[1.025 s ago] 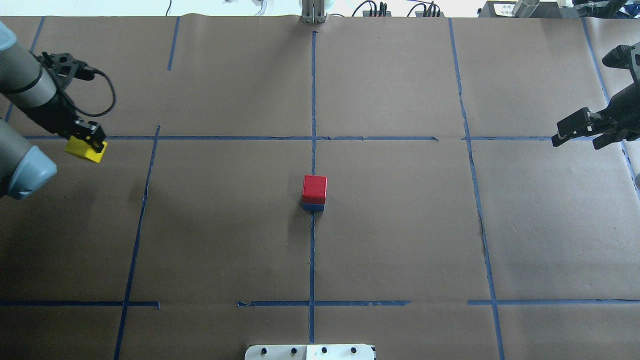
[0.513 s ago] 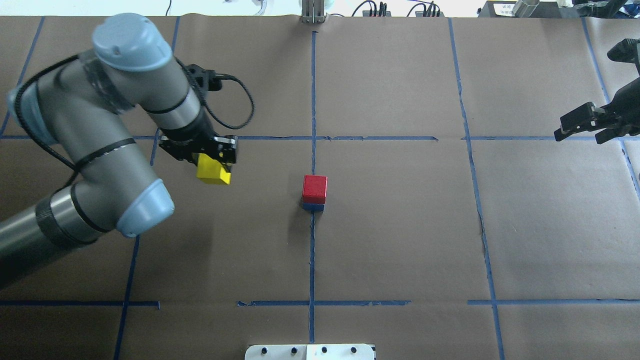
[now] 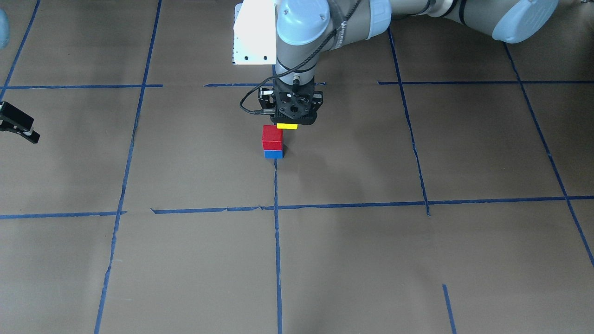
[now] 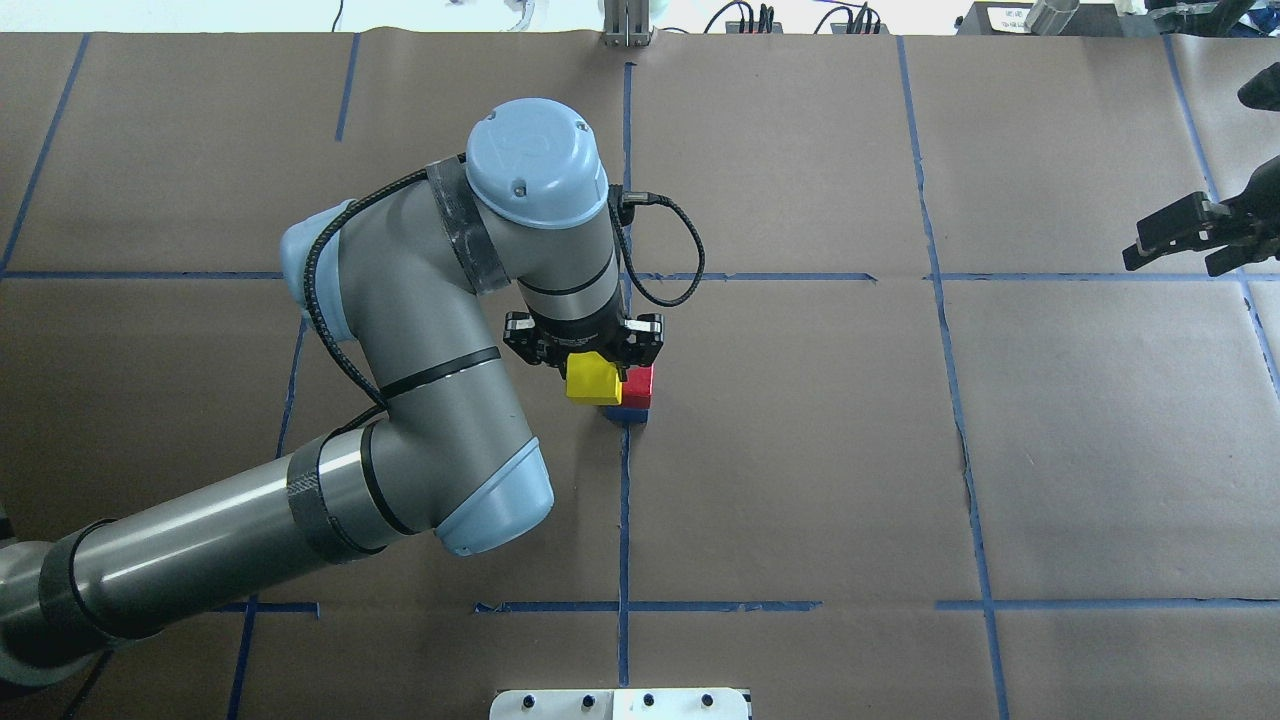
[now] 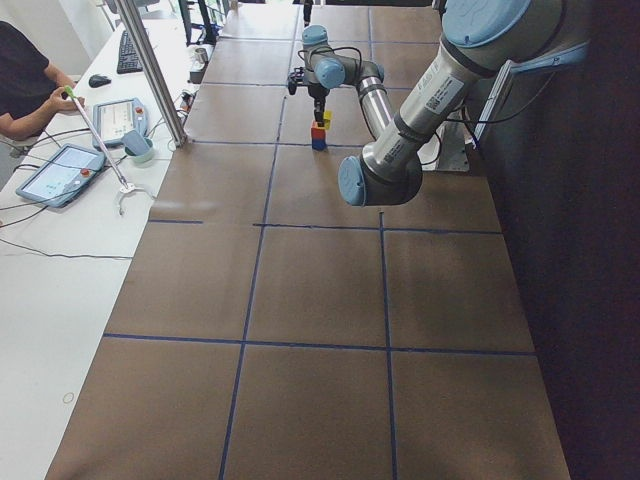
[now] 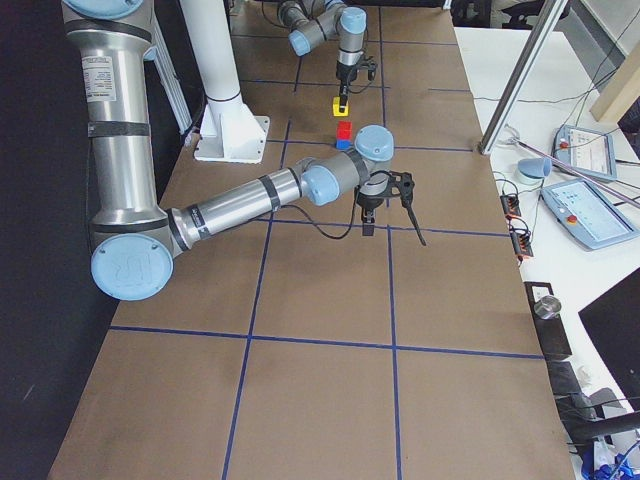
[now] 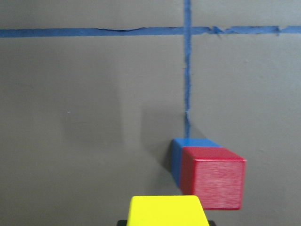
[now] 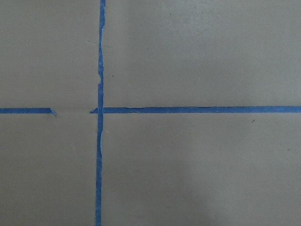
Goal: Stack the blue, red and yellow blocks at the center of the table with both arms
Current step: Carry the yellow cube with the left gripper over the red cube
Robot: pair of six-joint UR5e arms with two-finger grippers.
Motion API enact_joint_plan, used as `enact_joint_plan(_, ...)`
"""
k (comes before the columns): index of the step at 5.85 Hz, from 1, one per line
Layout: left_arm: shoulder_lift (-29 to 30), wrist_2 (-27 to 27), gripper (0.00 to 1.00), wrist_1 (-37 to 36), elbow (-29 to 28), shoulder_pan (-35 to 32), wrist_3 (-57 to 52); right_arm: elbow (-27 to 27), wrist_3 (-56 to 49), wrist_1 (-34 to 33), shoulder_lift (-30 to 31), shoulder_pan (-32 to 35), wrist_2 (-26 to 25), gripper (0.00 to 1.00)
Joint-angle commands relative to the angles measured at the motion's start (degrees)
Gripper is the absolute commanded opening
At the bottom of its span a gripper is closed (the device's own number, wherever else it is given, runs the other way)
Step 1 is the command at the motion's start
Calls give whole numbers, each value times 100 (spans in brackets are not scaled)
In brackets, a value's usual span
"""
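Observation:
The yellow block, now in the air beside the red block, will go down on top of the red block (image 3: pixel 271 134) (image 7: pixel 218 185) from my left gripper.
At the table's centre the red block (image 4: pixel 642 384) sits on the blue block (image 4: pixel 627 413), also seen as red (image 3: pixel 272 135) over blue (image 3: pixel 273 154). My left gripper (image 4: pixel 592 372) is shut on the yellow block (image 4: pixel 592 381), holding it in the air close beside the red block, higher than its top and off to the robot's left. The left wrist view shows yellow (image 7: pixel 164 210) at the bottom edge, with red (image 7: pixel 214 181) and blue (image 7: pixel 188 143) ahead to the right. My right gripper (image 4: pixel 1195 240) hangs open and empty at the far right edge.
The white pedestal (image 3: pixel 253 32) stands at the robot's side of the table (image 4: pixel 800 480). A side table with tablets (image 5: pixel 60 170) and a person's arm (image 5: pixel 25 80) lies beyond the far edge. A metal post (image 5: pixel 155 70) rises there.
My left arm swung from the table's left edge to the centre, carrying the yellow block up to the red-on-blue stack. The right gripper drifted slightly toward the right edge.

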State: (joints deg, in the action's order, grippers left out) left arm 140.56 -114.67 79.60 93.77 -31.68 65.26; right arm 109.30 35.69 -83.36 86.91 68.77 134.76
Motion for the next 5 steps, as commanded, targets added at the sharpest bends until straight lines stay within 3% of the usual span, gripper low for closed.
enact_joint_plan(1, 129, 426, 0, 11, -182, 91, 14, 12, 34, 12, 1, 5, -2, 100)
enact_joint_plan(5, 472, 559, 0, 3, -622, 276, 5, 4, 26, 30, 36, 5, 7, 100)
